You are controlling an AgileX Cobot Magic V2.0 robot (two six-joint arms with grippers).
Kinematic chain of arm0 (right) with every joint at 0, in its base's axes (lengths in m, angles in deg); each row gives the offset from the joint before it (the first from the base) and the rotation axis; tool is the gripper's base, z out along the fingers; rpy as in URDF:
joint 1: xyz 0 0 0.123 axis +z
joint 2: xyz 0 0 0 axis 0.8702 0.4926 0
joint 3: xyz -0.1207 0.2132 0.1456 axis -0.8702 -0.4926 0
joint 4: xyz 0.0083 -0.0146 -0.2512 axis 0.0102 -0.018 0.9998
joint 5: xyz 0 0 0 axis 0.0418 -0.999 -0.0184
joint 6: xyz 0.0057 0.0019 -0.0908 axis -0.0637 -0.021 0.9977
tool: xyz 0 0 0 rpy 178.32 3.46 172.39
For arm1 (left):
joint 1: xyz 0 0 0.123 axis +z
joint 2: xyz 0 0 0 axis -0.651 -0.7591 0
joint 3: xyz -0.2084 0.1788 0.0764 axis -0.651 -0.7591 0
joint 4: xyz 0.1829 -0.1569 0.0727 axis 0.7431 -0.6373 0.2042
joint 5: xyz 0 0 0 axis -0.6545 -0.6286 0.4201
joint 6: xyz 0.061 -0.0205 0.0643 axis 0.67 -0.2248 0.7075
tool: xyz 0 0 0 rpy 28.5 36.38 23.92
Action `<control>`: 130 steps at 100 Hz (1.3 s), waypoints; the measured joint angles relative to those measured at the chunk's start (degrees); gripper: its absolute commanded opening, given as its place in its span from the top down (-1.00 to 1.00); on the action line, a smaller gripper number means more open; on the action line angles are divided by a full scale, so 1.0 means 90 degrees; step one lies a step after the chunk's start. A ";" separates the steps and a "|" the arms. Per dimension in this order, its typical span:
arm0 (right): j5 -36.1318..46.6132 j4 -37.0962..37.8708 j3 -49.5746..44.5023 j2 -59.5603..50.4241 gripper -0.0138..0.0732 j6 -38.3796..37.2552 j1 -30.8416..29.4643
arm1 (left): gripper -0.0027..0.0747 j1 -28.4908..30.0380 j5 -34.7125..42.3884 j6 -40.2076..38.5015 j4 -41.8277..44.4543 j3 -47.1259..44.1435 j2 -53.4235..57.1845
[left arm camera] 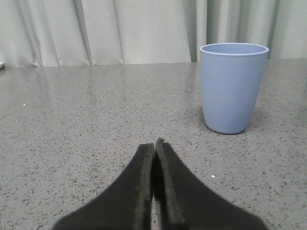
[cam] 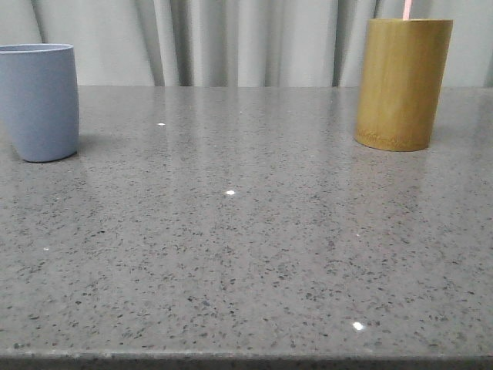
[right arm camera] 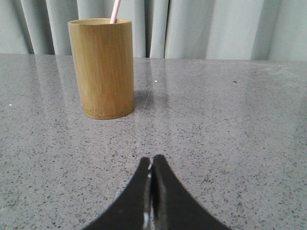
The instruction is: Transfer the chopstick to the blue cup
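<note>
My left gripper has a next place to go. It should move to the top rim of the blue cup (cam: 32,47) (left arm camera: 234,52) and close there.
The blue cup (cam: 38,102) stands upright at the far left of the grey speckled table; it also shows in the left wrist view (left arm camera: 233,87). A short pale pink chopstick (cam: 407,8) sticks out of the tall bamboo cylinder (cam: 403,83) at the back right, seen too in the right wrist view (right arm camera: 115,10). My left gripper (left arm camera: 154,145) is shut and empty, low over the table, short of the cup and to one side of it. My right gripper (right arm camera: 150,161) is shut and empty, well short of the bamboo cylinder (right arm camera: 101,68). Neither gripper shows in the front view.
Grey curtains (cam: 231,38) hang behind the table's far edge. The table's near edge (cam: 246,358) runs along the bottom of the front view. The two containers stand far apart, at opposite sides of the table.
</note>
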 measured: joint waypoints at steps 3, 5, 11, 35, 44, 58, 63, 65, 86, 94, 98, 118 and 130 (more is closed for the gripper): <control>0.0000 0.0000 0.0000 0.0000 0.84 0.0000 0.0000 | 0.98 0.0000 0.0000 0.0000 0.0000 0.0000 0.0000; 0.0000 0.0000 0.0000 0.0000 0.84 0.0000 0.0000 | 0.98 0.0000 0.0000 0.0000 0.0000 0.0000 0.0000; 0.0000 0.0000 0.0000 0.0000 0.84 0.0000 0.0000 | 0.98 0.0000 0.0000 0.0000 0.0000 0.0000 0.0000; 0.0000 0.0000 0.0000 0.0000 0.84 0.0000 0.0000 | 0.98 0.0000 0.0000 0.0000 0.0000 0.0000 0.0000; 0.0000 0.0000 0.0000 0.0000 0.84 0.0000 0.0000 | 0.98 0.0000 0.0000 0.0000 0.0000 0.0000 0.0000; 0.0000 0.0000 0.0000 0.0000 0.84 0.0000 0.0000 | 0.98 0.0000 0.0000 0.0000 0.0000 0.0000 0.0000; 0.0000 0.0000 0.0000 0.0000 0.84 0.0000 0.0000 | 0.98 0.0000 0.0000 0.0000 0.0000 0.0000 0.0000; 0.0011 0.0000 0.0000 0.0000 0.84 0.0000 0.0000 | 0.98 0.0000 0.0000 0.0000 0.0000 0.0000 0.0000; 0.0685 0.0000 0.0000 0.0000 0.84 0.0000 0.0000 | 0.98 0.0000 0.0026 0.0000 -0.0054 0.0000 0.0000; 0.1032 0.0000 0.0000 0.0000 0.84 0.0000 0.0000 | 0.98 0.0000 0.0026 0.0000 -0.0184 0.0019 0.0000; 0.1130 0.0000 0.0000 0.0000 0.84 0.0000 0.0000 | 0.98 0.0000 0.0026 0.0000 -0.0218 0.0038 0.0000; 0.0465 0.0000 0.0496 0.0000 0.84 -0.0063 0.0000 | 0.98 0.0000 -0.0201 0.0000 -0.0502 0.0676 0.0000; -0.0620 0.0000 0.1349 0.0000 0.84 -0.0067 0.0000 | 0.98 0.0000 -0.0918 0.0000 -0.0692 0.1499 -0.0421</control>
